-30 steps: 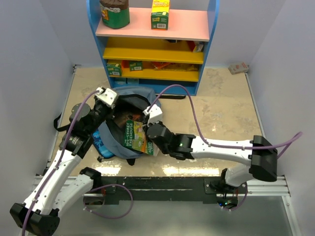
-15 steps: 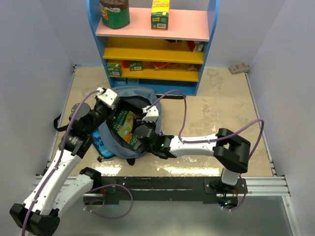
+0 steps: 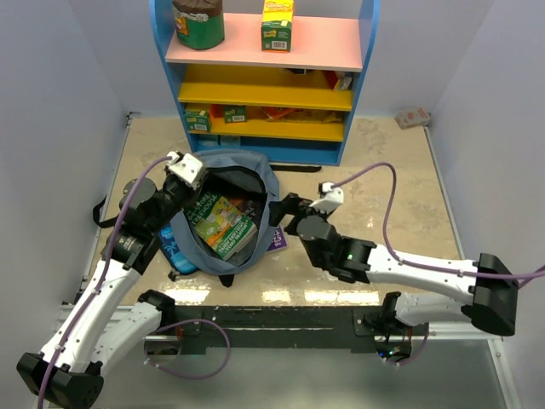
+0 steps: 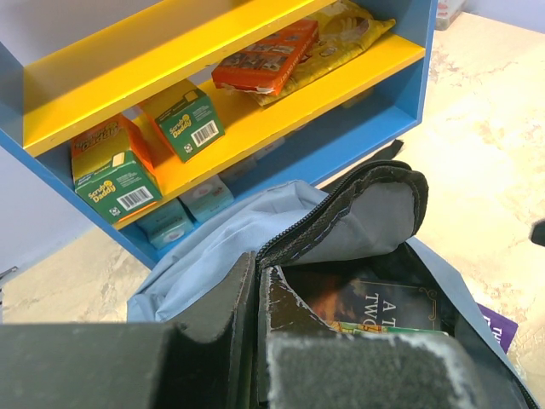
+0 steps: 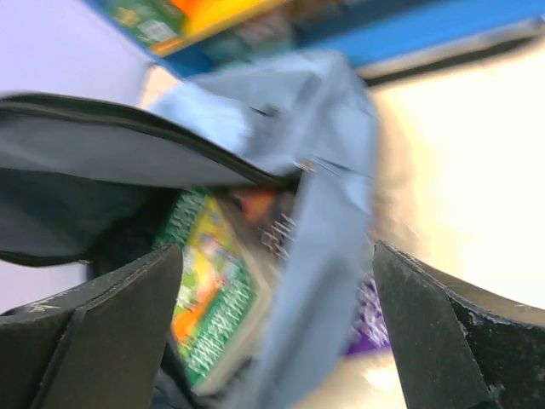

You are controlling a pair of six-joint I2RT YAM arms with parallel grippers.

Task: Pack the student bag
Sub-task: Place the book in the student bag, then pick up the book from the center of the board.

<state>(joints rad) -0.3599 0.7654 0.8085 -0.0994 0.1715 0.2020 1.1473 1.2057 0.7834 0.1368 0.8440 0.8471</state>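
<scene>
The purple book is beside the student bag, and my right gripper will go there next and close on the purple book's near edge point(image 3: 277, 248) point(image 5: 366, 350).
The student bag point(image 3: 255, 170) lies open on the table in front of the shelf unit. Inside it a green picture book point(image 3: 223, 226) rests on top of a dark book point(image 4: 383, 300). My left gripper point(image 3: 194, 192) is shut on the bag's zippered rim point(image 4: 328, 226) and holds the opening up. Just right of the bag, my right gripper point(image 3: 283, 215) is open and empty. The blurred right wrist view looks past the bag's blue wall point(image 5: 328, 221) at the green book point(image 5: 209, 298).
A purple flat item point(image 3: 278, 241) sticks out under the bag's right side. A dark-blue printed pencil case point(image 3: 174, 251) lies against its left side. The blue and yellow shelf unit point(image 3: 264, 85) holds boxes and packets behind. A small box point(image 3: 414, 118) sits far right.
My right gripper opened, let go of the green book inside the bag, and drew back to the right out of the opening. The left gripper kept its hold on the rim.
</scene>
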